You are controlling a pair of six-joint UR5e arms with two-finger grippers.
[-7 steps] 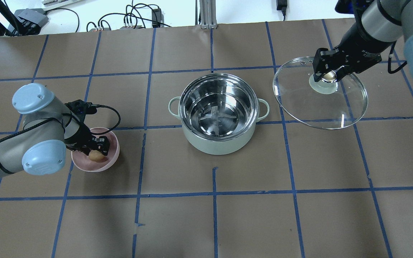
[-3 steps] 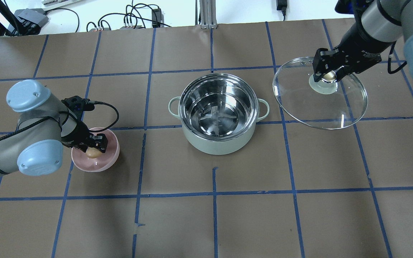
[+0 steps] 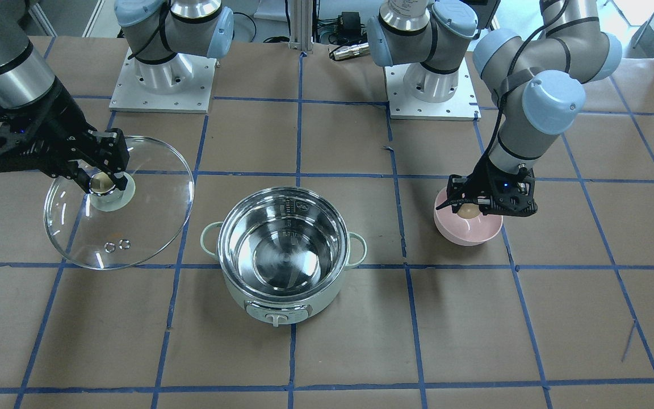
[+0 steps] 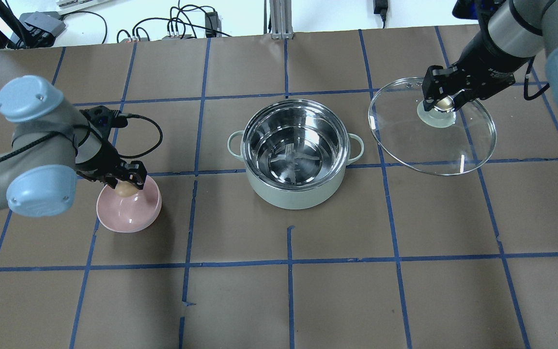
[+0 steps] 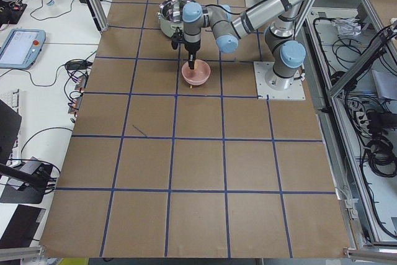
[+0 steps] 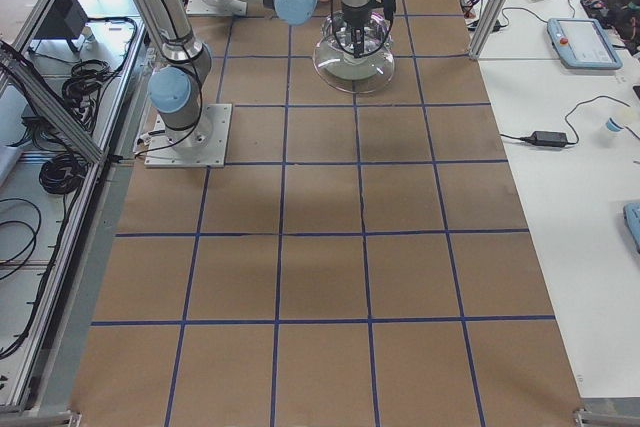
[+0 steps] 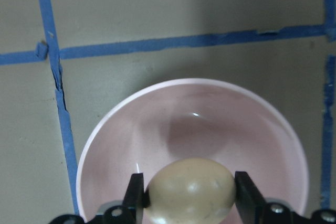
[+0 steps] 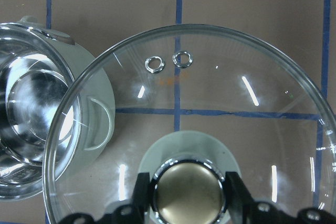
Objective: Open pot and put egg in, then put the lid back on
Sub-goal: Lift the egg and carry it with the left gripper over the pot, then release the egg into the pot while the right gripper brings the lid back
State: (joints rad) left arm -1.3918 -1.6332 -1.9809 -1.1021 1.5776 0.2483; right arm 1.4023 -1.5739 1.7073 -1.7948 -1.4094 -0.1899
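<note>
Next, my left gripper lets go of the brown egg inside the mint-green pot. It will release it near the middle of the pot, and the egg will then come to rest by the steel side (image 3: 249, 258) closest to the glass lid.
The mint-green pot (image 4: 298, 196) stands open at the table's middle, its steel inside empty; it also shows in the front view (image 3: 287, 295). My left gripper (image 4: 125, 186) is shut on the brown egg (image 4: 125, 190) and holds it just above the pink bowl (image 4: 129, 215). The left wrist view shows the egg (image 7: 190, 192) between the fingers, with the bowl (image 7: 210, 124) below. My right gripper (image 4: 444, 103) is shut on the golden knob of the glass lid (image 4: 429, 140) and holds the lid to the right of the pot. The right wrist view shows the lid (image 8: 210, 93).
The pink bowl (image 3: 466, 233) sits left of the pot, about one grid square away. Cables and power gear lie past the table's far edge (image 4: 177, 29). The arm bases (image 3: 162, 85) stand on my side of the table.
My left gripper has risen out of the pink bowl with the egg in it and shifted toward the bowl's far rim. The right gripper and lid have not moved.
</note>
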